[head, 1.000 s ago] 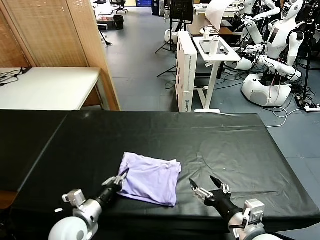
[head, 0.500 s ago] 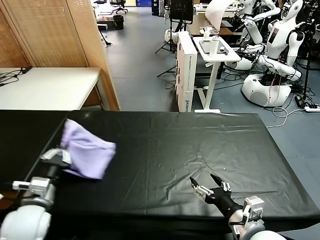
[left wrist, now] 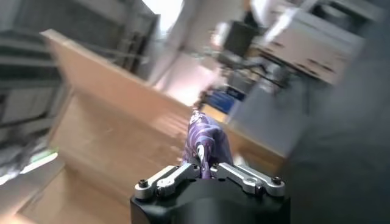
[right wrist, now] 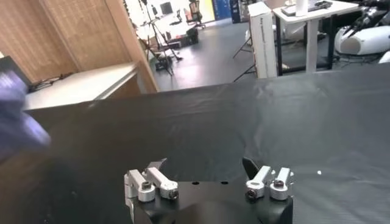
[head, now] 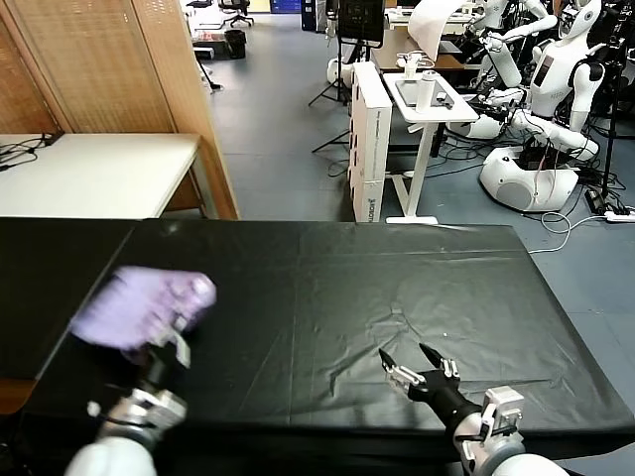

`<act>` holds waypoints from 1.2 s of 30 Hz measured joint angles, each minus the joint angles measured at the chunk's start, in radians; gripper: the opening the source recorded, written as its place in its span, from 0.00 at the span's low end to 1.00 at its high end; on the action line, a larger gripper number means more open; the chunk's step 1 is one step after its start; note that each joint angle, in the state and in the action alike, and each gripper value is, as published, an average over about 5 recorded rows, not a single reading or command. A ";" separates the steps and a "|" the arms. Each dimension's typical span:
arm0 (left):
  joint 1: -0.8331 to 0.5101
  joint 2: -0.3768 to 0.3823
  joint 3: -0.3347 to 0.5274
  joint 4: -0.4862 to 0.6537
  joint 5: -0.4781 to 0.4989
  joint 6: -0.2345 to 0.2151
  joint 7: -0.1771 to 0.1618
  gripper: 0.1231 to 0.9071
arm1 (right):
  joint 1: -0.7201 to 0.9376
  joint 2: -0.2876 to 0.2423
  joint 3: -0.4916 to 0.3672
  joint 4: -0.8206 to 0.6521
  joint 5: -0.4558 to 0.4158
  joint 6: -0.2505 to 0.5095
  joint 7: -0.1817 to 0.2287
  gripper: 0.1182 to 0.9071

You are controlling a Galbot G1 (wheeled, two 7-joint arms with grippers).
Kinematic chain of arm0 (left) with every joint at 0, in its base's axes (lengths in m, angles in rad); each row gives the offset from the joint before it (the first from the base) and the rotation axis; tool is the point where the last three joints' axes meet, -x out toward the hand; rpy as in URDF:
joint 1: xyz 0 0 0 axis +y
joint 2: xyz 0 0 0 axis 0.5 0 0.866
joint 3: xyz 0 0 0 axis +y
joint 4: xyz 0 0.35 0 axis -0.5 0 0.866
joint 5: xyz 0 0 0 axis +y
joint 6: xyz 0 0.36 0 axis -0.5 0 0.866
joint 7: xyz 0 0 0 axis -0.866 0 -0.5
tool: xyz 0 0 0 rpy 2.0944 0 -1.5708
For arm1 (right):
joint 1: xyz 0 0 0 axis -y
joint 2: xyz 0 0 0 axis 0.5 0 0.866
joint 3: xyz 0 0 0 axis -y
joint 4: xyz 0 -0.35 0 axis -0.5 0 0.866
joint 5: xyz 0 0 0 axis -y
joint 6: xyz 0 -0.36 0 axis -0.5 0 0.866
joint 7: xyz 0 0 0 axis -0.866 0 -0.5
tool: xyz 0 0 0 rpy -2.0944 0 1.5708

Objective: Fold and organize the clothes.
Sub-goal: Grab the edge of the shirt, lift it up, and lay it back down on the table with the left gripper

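My left gripper is to set the lavender T-shirt free. It will let go on the bare middle of the black table (head: 290, 314), between my grippers.
The folded lavender T-shirt (head: 139, 305) hangs bunched and blurred in the air over the left part of the black table (head: 397, 278). My left gripper (head: 171, 337) is shut on its lower edge. In the left wrist view the purple printed fabric (left wrist: 207, 139) sticks up from between the closed fingers (left wrist: 177, 175) of my left gripper (left wrist: 205, 170). My right gripper (head: 417, 363) is open and empty just above the table's front right; in the right wrist view my right gripper (right wrist: 204, 167) spreads over bare black cloth, and the shirt (right wrist: 15, 115) blurs at the left edge.
A wooden screen (head: 109, 59) and a white table (head: 89, 174) stand behind the left end. A white cart (head: 427, 109) and several parked robots (head: 556, 89) stand beyond the far right. The black cloth has wrinkles (head: 407, 322) near my right gripper.
My left gripper gripped the folded shirt in the table's middle, lifted it and swung it to the left end; the shirt now hangs higher and blurred. My right arm has barely moved.
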 joint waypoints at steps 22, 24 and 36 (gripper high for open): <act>-0.153 -0.046 0.226 0.013 -0.815 0.203 -0.138 0.08 | -0.020 0.011 -0.006 0.016 -0.010 -0.001 0.001 1.00; -0.181 -0.053 0.231 0.027 -0.850 0.191 -0.146 0.08 | -0.026 0.015 -0.006 0.020 -0.014 -0.001 0.000 1.00; -0.361 -0.117 0.308 0.156 -0.894 0.148 -0.174 0.08 | -0.080 0.038 0.021 0.049 -0.038 0.002 -0.002 1.00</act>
